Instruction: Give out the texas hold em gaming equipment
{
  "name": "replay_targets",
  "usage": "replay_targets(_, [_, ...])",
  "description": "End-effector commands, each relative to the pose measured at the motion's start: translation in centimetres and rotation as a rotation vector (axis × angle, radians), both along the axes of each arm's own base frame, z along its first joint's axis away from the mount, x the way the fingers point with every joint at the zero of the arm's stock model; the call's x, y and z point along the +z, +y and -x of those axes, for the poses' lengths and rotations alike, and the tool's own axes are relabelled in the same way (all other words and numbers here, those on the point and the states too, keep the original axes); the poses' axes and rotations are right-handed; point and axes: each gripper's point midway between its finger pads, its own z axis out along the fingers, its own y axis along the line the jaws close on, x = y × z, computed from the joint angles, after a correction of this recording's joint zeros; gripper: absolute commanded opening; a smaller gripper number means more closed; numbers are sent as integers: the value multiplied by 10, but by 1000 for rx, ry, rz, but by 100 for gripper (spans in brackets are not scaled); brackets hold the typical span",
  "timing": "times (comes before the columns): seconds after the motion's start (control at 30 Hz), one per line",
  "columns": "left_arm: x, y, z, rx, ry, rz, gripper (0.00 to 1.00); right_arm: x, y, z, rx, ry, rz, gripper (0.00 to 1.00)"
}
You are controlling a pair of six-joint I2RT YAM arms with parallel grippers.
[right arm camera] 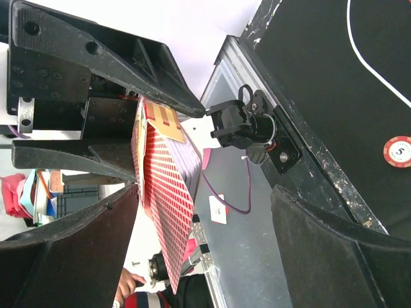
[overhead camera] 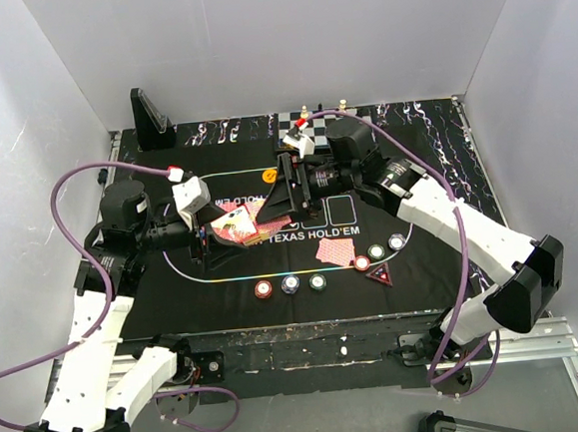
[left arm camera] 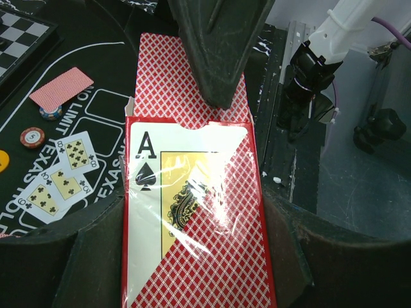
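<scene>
The robot's right gripper should close on the loose end (overhead camera: pixel 281 223) (right arm camera: pixel 173 273) of the red-backed playing card, the end farthest from the red card box.
My left gripper (overhead camera: pixel 214 236) (left arm camera: pixel 192 200) is shut on a red card box (left arm camera: pixel 192 244) printed with an ace of spades and holds it above the mat. A red-backed playing card (left arm camera: pixel 164 77) sticks out of the box's open end. My right gripper (overhead camera: pixel 285 191) (right arm camera: pixel 205 192) is open, with one finger (left arm camera: pixel 215 58) lying over that card; the card (right arm camera: pixel 168 218) sits beside its left finger. Three face-up cards (left arm camera: pixel 61 176) and a face-down card (left arm camera: pixel 62 86) lie on the mat. Several chips (overhead camera: pixel 290 284) and the dark red triangular marker (overhead camera: pixel 380 274) line the mat's near side.
The black mat (overhead camera: pixel 224 281) covers the table. A chessboard (overhead camera: pixel 297 132) with pieces stands at the back, and a black stand (overhead camera: pixel 149 117) at the back left. An orange chip (overhead camera: pixel 269 176) lies behind the grippers. Another face-down card (overhead camera: pixel 335 252) lies near the right chips.
</scene>
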Motion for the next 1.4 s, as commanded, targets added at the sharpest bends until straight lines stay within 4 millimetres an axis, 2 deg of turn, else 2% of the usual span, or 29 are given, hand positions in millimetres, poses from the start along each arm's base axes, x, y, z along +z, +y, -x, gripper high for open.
replay_targets(0.0, [15,-2,-1,-16,-45,25,0,14,4,3,2,-24,-64,91])
replay_targets(0.17, [19,-2,0,-15,-51,31,0,15,3,3,-13,-11,-88,91])
replay_targets(0.27, [21,-2,1,-17,-51,34,0,9,0,-1,-37,21,-88,91])
replay_targets(0.43, [23,-2,1,-18,-54,36,0,5,-10,-9,-80,50,-104,80])
replay_targets(0.7, [24,-3,1,-17,-50,42,0,18,-22,-13,-111,27,-128,72])
replay_targets(1.37, [27,-2,3,-16,-54,46,0,36,-45,-29,-202,-58,-122,34])
